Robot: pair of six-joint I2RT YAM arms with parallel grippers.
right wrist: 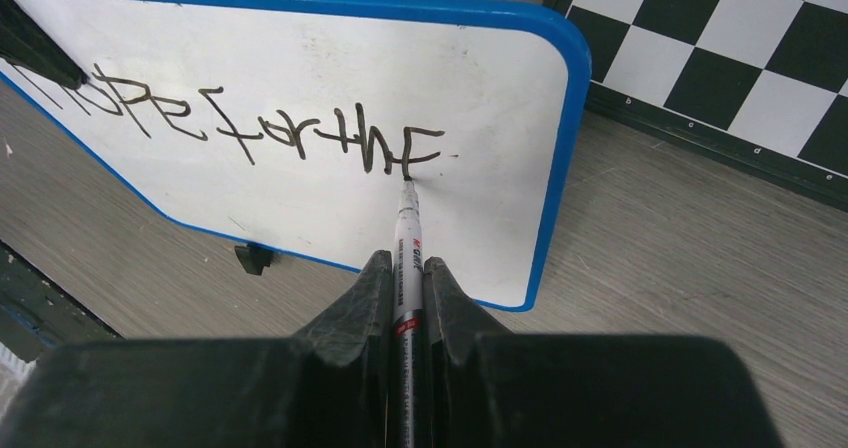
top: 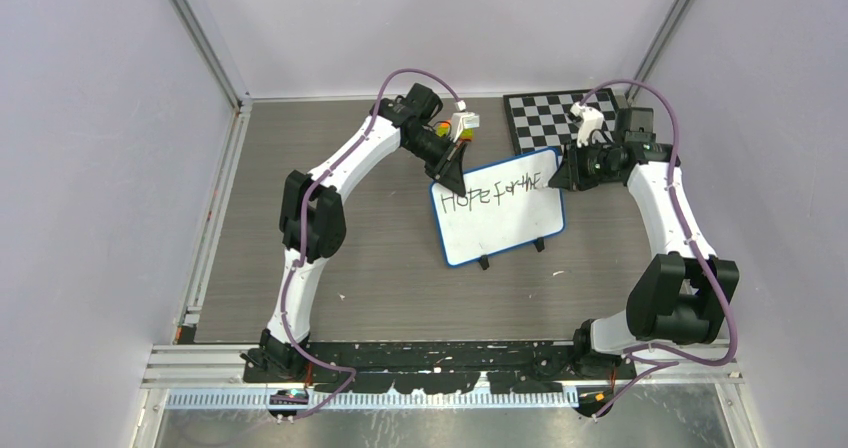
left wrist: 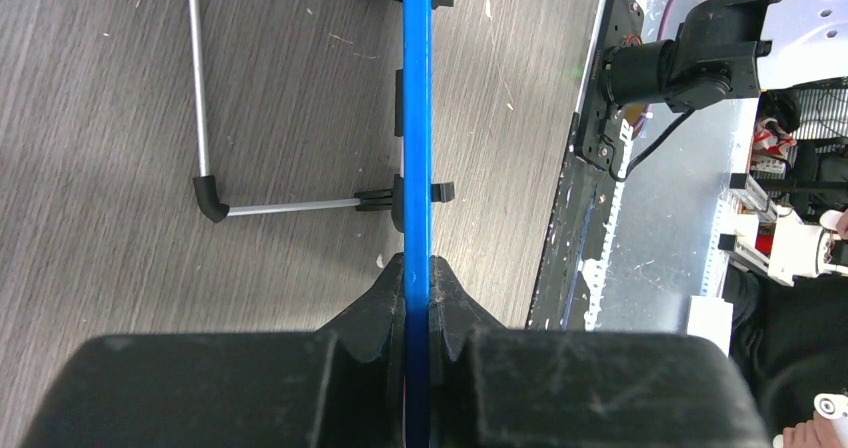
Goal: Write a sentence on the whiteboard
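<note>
I will have my left gripper, now over the first letters, regrip nearer the whiteboard's corner (top: 434,184) before I start a row below, as the top row is almost full.
The whiteboard (top: 500,213), white with a blue rim and black feet, stands in the middle of the table with "HOPE FOR tHE" written along its top. It also shows in the right wrist view (right wrist: 300,98). My left gripper (top: 447,176) is shut on the board's upper left edge; the left wrist view shows the blue rim (left wrist: 416,118) clamped edge-on at the gripper (left wrist: 417,268). My right gripper (top: 556,178) is shut on a white marker (right wrist: 408,243), seen at the gripper (right wrist: 405,263), whose tip touches the board just below the last letter.
A black-and-white checkered board (top: 560,118) lies at the back right, just behind the whiteboard. The board's metal stand leg (left wrist: 200,78) rests on the table behind it. Grey walls close in on three sides. A black base rail (top: 440,353) runs along the near edge.
</note>
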